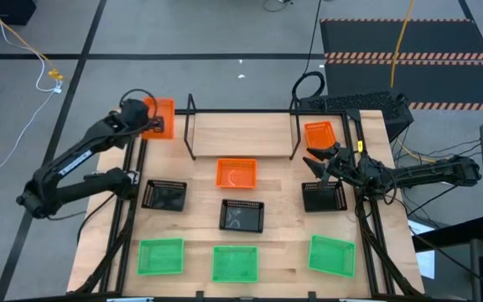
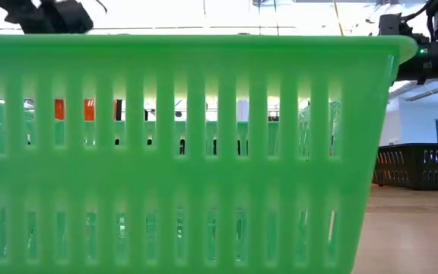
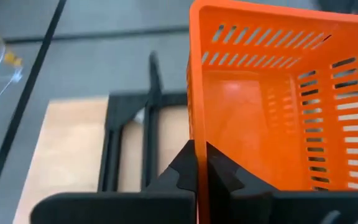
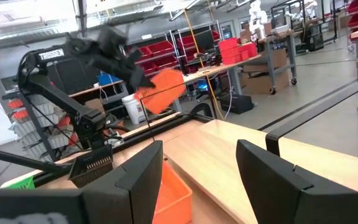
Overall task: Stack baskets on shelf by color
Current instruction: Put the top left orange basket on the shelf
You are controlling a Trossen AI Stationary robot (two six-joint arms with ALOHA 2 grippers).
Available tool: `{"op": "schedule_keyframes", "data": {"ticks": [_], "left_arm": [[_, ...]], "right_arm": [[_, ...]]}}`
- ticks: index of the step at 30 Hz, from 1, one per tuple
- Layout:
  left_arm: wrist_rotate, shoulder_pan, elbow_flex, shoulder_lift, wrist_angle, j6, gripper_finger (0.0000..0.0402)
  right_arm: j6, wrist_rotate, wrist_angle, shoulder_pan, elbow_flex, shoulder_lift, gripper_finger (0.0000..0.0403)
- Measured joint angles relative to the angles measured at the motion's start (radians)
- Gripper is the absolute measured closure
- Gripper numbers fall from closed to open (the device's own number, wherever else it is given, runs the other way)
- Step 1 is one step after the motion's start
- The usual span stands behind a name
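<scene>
Next, my left gripper releases the orange basket on the shelf's bare wood (image 1: 215, 132), next to the post closest to that gripper.
My left gripper (image 1: 147, 120) is shut on an orange basket (image 1: 162, 117), lifted over the table's far left corner, left of the black rod shelf (image 1: 241, 155). My right gripper (image 1: 315, 161) is open and hovers between a second orange basket (image 1: 319, 134) and a black basket (image 1: 323, 195), touching neither. A third orange basket (image 1: 236, 174) sits on its base in front of the shelf. Two more black baskets (image 1: 164, 195) (image 1: 242, 215) sit mid-table. Three green baskets (image 1: 159, 256) (image 1: 235, 262) (image 1: 332, 254) line the near edge. My left gripper holds the orange basket by one side wall (image 3: 194, 134) at its rim, with one finger (image 3: 180, 171) outside the wall and the other finger (image 3: 225, 174) inside. The basket (image 4: 163, 90) is lifted clear of the table and hangs tilted.
The black frame (image 1: 132, 189) edges the wooden table on both sides. The shelf's upright posts (image 1: 191, 105) stand at its ends, with bare wood between them. In the low view a green basket (image 2: 181, 152) fills nearly the whole picture. A black box (image 1: 359, 105) lies past the far right corner.
</scene>
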Motion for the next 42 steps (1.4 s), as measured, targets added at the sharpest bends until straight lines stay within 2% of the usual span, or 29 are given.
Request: {"op": "schedule_keyframes", "data": {"ticks": [5, 12, 19, 25, 31, 38, 42], "left_arm": [[0.003, -0.093, 0.036, -0.082, 0.093, 0.053, 0.0397], [0.067, -0.264, 0.038, -0.104, 0.362, 0.032, 0.0397], [0.07, -0.426, 0.038, 0.045, 0.636, -0.006, 0.0395], [0.059, -0.49, 0.04, 0.232, 0.89, -0.052, 0.0393], [0.05, -0.504, 0.161, 0.416, 0.775, -0.101, 0.0397], [0.011, -0.555, 0.416, 0.605, 0.476, -0.077, 0.0397], [-0.035, -0.576, 0.484, 0.698, 0.313, -0.135, 0.0391]], "right_arm": [[0.01, 0.0, -0.001, 0.0, 0.0, 0.0, 0.0204], [0.026, 0.0, -0.011, 0.0, 0.0, 0.0, 0.0204], [0.026, 0.003, -0.011, 0.0, 0.0, 0.0, 0.0204], [0.025, 0.005, -0.011, 0.0, 0.0, 0.0, 0.0204], [0.023, 0.005, -0.011, 0.0, 0.0, 0.0, 0.0204], [0.025, 0.006, -0.011, 0.0, 0.0, 0.0, 0.0204], [0.036, 0.005, -0.023, 0.0, 0.0, 0.0, 0.0204]]}}
